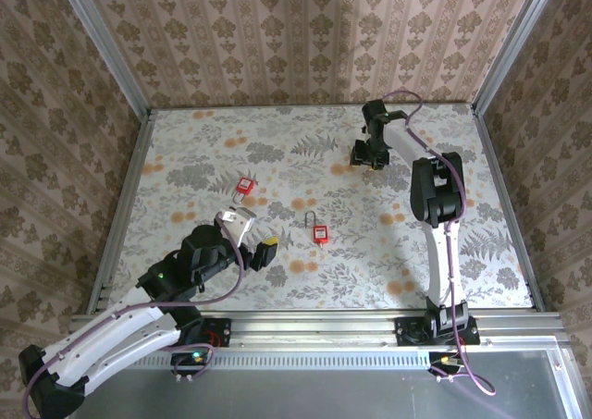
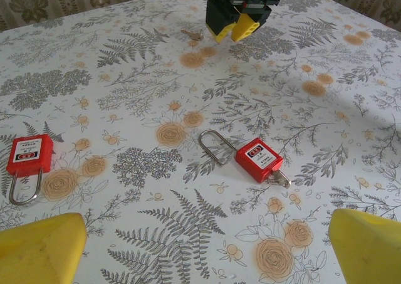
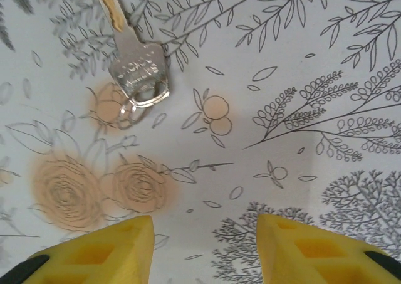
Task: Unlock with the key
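Observation:
The key lies beyond the right gripper's open fingers, so the robot should shift over, pinch its ring end [image 3: 144, 96] and bring the key to the left gripper.
A silver key [image 3: 135, 61] with a small ring lies flat on the flowered table, apart from and ahead of my right gripper [image 3: 203, 246]. That gripper is open with nothing between its yellow fingers. In the left wrist view the same key [image 2: 191, 34] lies by the right gripper [image 2: 233, 28] at the far side. A red padlock [image 2: 257, 160] lies mid-table with its shackle up and a silver metal piece at its bottom end. My left gripper [image 2: 203, 252] hangs wide open, short of the padlock [image 1: 320, 231]. From above, the left gripper [image 1: 254, 237] is left of this padlock, and the right gripper [image 1: 361, 153] is far back.
A second red padlock [image 2: 29, 155] lies to the left, also seen from above [image 1: 245, 186]. Patterned walls close in the table [image 1: 185, 160] on three sides, with a metal rail along the near edge.

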Robot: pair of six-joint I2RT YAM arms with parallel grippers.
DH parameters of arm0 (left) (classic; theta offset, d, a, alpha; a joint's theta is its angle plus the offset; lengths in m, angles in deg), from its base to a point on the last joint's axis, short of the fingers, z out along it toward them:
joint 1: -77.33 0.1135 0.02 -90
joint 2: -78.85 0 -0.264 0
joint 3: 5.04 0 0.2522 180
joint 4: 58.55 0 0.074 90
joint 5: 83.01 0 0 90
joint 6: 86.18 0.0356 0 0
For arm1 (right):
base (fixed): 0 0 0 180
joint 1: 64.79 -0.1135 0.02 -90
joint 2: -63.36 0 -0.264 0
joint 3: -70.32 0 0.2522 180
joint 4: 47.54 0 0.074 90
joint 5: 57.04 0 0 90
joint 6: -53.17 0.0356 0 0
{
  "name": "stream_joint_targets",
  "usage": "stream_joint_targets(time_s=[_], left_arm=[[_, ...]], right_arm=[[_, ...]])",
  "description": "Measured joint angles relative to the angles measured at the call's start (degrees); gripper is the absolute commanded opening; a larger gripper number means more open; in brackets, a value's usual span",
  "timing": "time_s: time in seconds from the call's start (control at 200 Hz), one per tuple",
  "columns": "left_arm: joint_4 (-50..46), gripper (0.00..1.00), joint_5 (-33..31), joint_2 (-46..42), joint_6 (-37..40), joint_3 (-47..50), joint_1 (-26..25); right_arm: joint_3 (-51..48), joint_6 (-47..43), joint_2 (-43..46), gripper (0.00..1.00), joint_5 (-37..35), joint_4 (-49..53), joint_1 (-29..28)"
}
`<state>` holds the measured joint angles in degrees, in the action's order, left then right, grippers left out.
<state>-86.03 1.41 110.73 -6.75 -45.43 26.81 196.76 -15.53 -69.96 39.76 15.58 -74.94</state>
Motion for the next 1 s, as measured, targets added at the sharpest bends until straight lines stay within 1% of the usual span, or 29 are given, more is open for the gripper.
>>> stream_joint_targets(time_s=[0.295,0.455,0.605,0.785,1.0], left_arm=[[0.0,1.0,0.0,0.0,-0.2,0.0,0.0],[0.0,1.0,0.0,0.0,-0.2,0.1,0.0],[0.0,1.0,0.0,0.0,-0.2,0.4,0.0],[0.0,1.0,0.0,-0.1,-0.2,0.4,0.0],[0.0,1.0,0.0,-0.1,-0.2,0.4,0.0]], right_arm=[[2.8,8.8,-0.2,0.48,1.0,-1.3,0.0],[6.3,11.6,-3.0,0.48,1.0,-1.2,0.0],[11.8,12.5,-6.9,0.47,1.0,-0.5,0.0],[18.6,13.3,-11.0,0.45,0.9,2.8,0.0],[23.4,13.0,-14.5,0.37,-0.6,6.8,-0.1]])
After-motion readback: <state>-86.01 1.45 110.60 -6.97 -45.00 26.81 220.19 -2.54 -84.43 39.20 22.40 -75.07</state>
